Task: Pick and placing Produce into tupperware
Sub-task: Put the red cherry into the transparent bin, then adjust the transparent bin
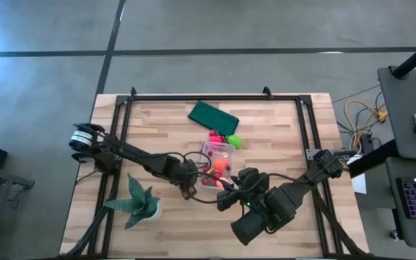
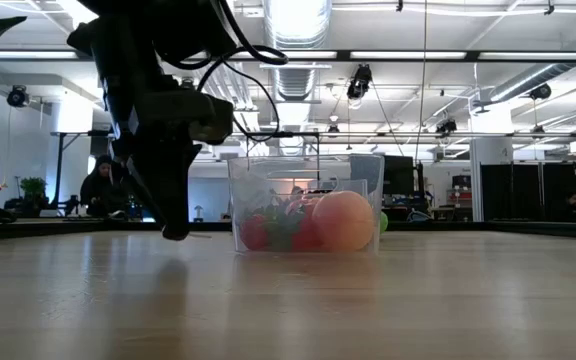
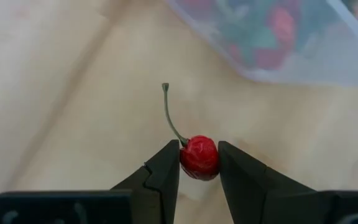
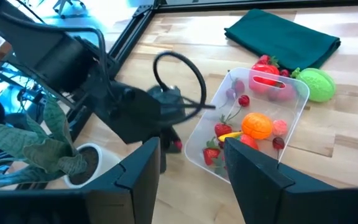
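Observation:
The cherry will be let go by my left gripper among the red berries inside the tupperware [image 1: 211,172], in a spot that is close to the orange ball. The cherry is still low over the wood.
My left gripper [image 3: 199,163] is shut on a small red cherry [image 3: 199,157] with a thin green stem [image 3: 169,115], low over the wood just left of the tupperware [image 1: 219,162]. This clear tupperware [image 4: 253,121] rests on the table and holds red berries, an orange ball [image 4: 257,124] and a yellow stick. A lime-green round piece [image 4: 317,84] lies on the wood at its far right corner. My right gripper [image 4: 191,168] hangs open, high above the table's near side, with nothing between its fingers. My left gripper pinches the cherry's round body [image 3: 199,157] between its two fingertips, one on each side. The fingers slant steeply down from the table's left. The stem sticks out free beyond the fingers. Whether the cherry is clear of the wood, I cannot tell.
A folded dark green cloth [image 1: 212,118] lies at the far middle. A spiky potted plant [image 1: 139,202] stands near the front left. A black metal frame [image 1: 215,96] borders the table. Bare wood lies right of the tupperware.

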### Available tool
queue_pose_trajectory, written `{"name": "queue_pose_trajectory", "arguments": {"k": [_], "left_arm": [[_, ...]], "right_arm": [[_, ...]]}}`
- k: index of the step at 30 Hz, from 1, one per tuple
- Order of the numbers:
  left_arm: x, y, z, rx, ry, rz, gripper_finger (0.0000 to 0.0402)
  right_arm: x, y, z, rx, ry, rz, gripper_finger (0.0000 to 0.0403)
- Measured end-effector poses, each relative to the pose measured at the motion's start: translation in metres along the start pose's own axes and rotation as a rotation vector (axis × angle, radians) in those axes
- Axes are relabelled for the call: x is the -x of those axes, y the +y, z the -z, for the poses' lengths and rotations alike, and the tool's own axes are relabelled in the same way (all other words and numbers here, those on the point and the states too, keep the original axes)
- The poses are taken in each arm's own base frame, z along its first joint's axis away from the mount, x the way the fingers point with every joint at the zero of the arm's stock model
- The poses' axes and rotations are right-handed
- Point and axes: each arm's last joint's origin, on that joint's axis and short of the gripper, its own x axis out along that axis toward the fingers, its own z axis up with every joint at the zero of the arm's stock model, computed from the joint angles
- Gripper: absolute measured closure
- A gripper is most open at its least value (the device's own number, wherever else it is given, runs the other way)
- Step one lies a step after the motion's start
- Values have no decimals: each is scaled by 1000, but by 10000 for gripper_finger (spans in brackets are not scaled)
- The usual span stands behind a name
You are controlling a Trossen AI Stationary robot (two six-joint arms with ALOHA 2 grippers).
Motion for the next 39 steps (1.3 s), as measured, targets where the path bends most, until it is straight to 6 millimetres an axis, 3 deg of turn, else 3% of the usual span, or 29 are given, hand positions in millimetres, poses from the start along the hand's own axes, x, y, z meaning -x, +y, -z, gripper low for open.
{"name": "queue_pose_trajectory", "arguments": {"k": [4,11,13,16,22,27,33,39], "left_arm": [[21,0,-5,4,-104,-5,309],[77,-20,-32,-127,-491,292,309],[82,-21,-35,-140,-523,309,309],[78,-21,-40,-171,-537,299,309],[46,-22,-39,-204,-446,262,308],[32,-26,-41,-189,-430,246,275],[34,-23,-46,-20,-479,209,197],[53,-21,-48,-133,-525,217,169]], "right_arm": [[-1,0,1,4,-1,2,232],[-2,-1,2,11,-2,7,232],[-2,-1,2,8,-1,8,232],[-2,-1,3,8,-2,9,232],[2,-2,1,11,1,0,232],[9,-4,-4,35,5,-17,232],[11,-5,-5,64,7,-22,232],[11,-5,-5,91,7,-22,232]]}}
